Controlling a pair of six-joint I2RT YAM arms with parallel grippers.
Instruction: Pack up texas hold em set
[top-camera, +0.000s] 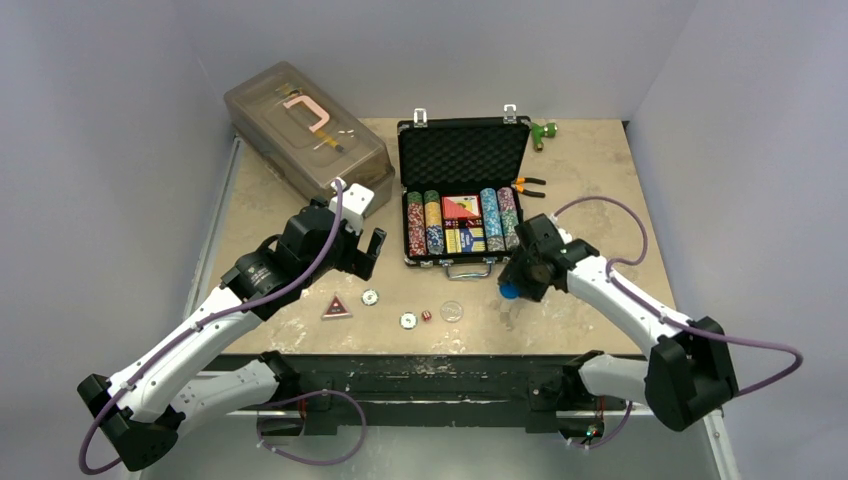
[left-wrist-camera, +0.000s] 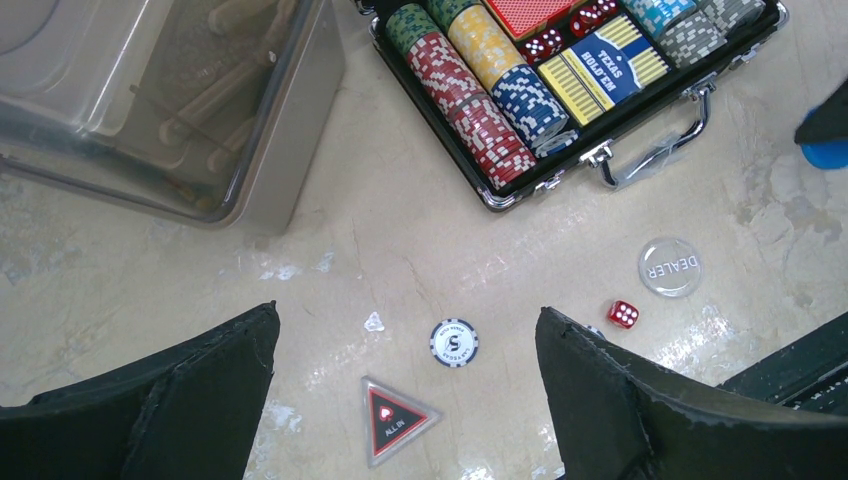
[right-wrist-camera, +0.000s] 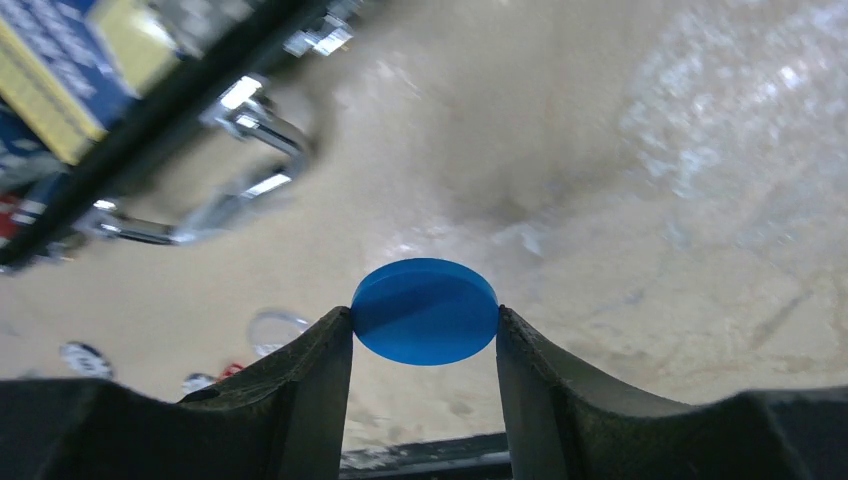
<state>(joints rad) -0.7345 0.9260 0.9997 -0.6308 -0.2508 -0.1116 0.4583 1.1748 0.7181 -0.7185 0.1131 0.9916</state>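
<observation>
My right gripper will carefully set the blue disc down on the red card deck (top-camera: 472, 206) that is inside the black briefcase.
The black briefcase (top-camera: 462, 155) of the texas hold em set lies open at the table's middle back, with rows of poker chips (top-camera: 422, 222), card decks (top-camera: 462, 208) and dice inside. In front of it on the table lie a triangular ALL IN marker (left-wrist-camera: 395, 418), two white chips (left-wrist-camera: 454, 343), a red die (left-wrist-camera: 623, 314) and a clear DEALER disc (left-wrist-camera: 669, 267). My right gripper (right-wrist-camera: 425, 320) is shut on a blue disc (right-wrist-camera: 425, 310), held off the table just right of the case's handle (right-wrist-camera: 215, 215). My left gripper (left-wrist-camera: 408, 350) hangs open above the loose pieces, empty.
A large translucent grey-brown box (top-camera: 305, 132) stands at the back left, close to my left arm. Orange-handled pliers (top-camera: 528, 186) lie right of the case, and a small green object (top-camera: 544, 130) sits at the back right. The table's front edge (top-camera: 430, 360) runs just below the loose pieces.
</observation>
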